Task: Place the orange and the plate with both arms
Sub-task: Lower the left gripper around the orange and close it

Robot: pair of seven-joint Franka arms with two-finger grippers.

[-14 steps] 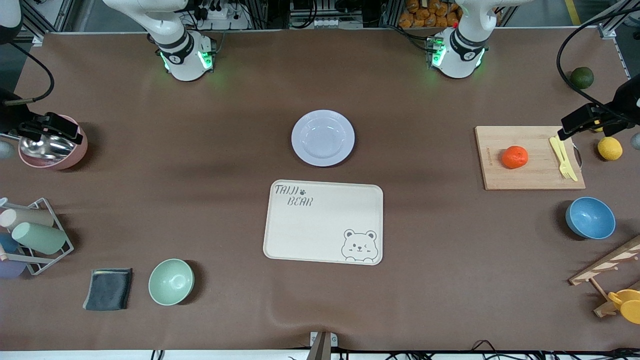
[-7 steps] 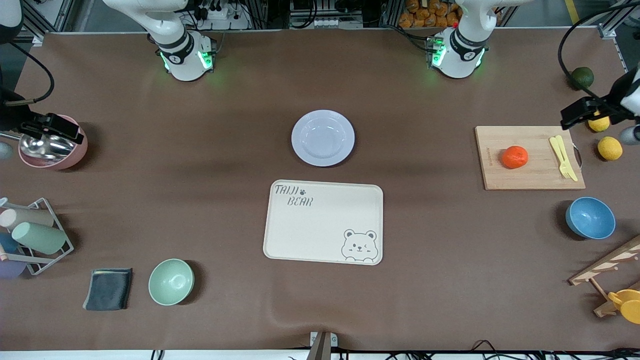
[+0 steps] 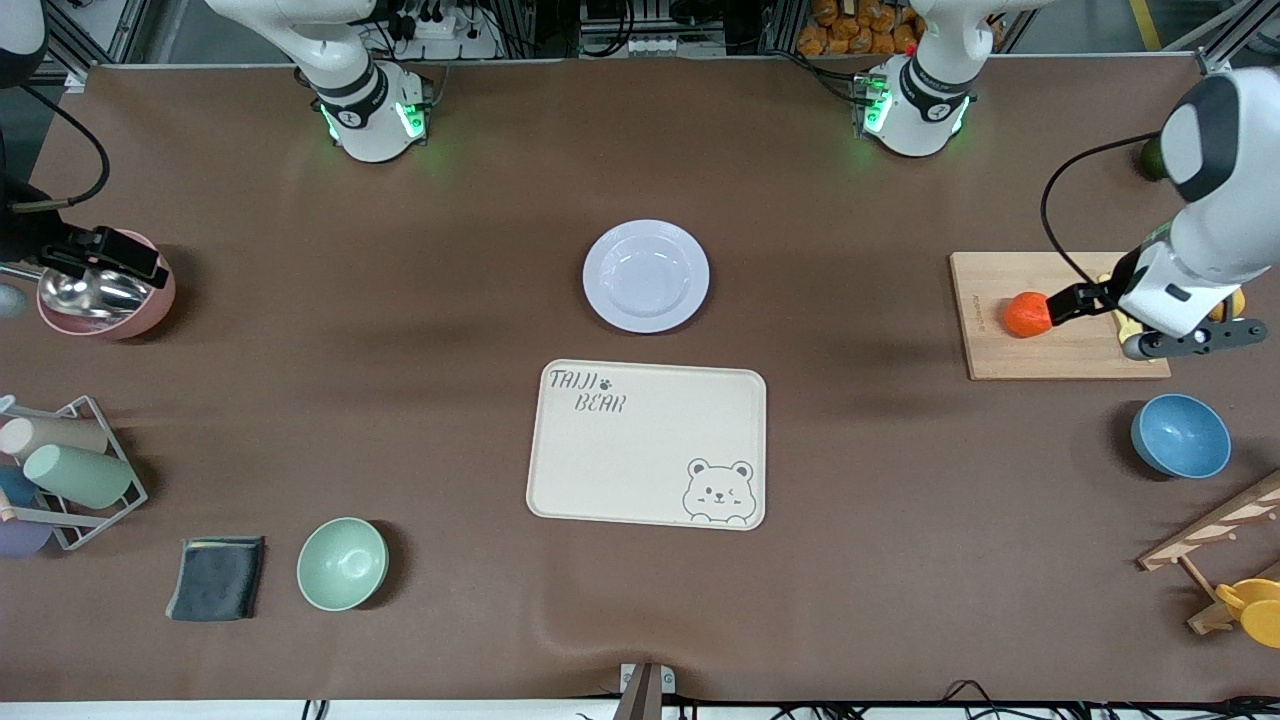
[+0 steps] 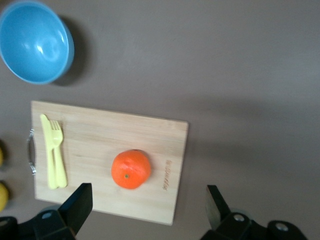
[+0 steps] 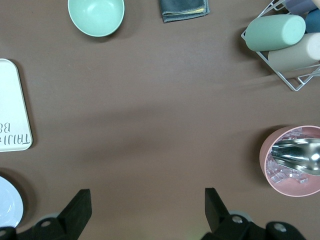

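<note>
My left gripper is going to close its fingers around the middle of the orange [image 3: 1027, 314] [image 4: 131, 169] that is lying on the wooden cutting board.
The orange [image 3: 1025, 314] lies on a wooden cutting board [image 3: 1060, 358] toward the left arm's end of the table. My left gripper [image 3: 1078, 300] hangs open over the board beside the orange. In the left wrist view the orange [image 4: 131, 169] sits just ahead of the gap between the open fingers [image 4: 80, 202]. The empty lavender-white plate [image 3: 646, 276] rests mid-table, just farther from the front camera than the bear tray [image 3: 640, 440]. My right gripper [image 3: 100, 258] waits open and empty by the pink bowl [image 3: 160, 300]; the right wrist view shows the plate's edge [image 5: 7, 200].
Yellow fork and knife [image 4: 54, 157] lie on the board. A blue bowl [image 3: 1180, 435] sits nearer the front camera than the board. A green bowl [image 3: 342, 563], grey cloth [image 3: 215, 578] and wire rack of cups [image 3: 70, 470] are toward the right arm's end.
My left arm has swung in from the table's end, by the lemons, to over the cutting board beside the orange. The right arm has not moved.
</note>
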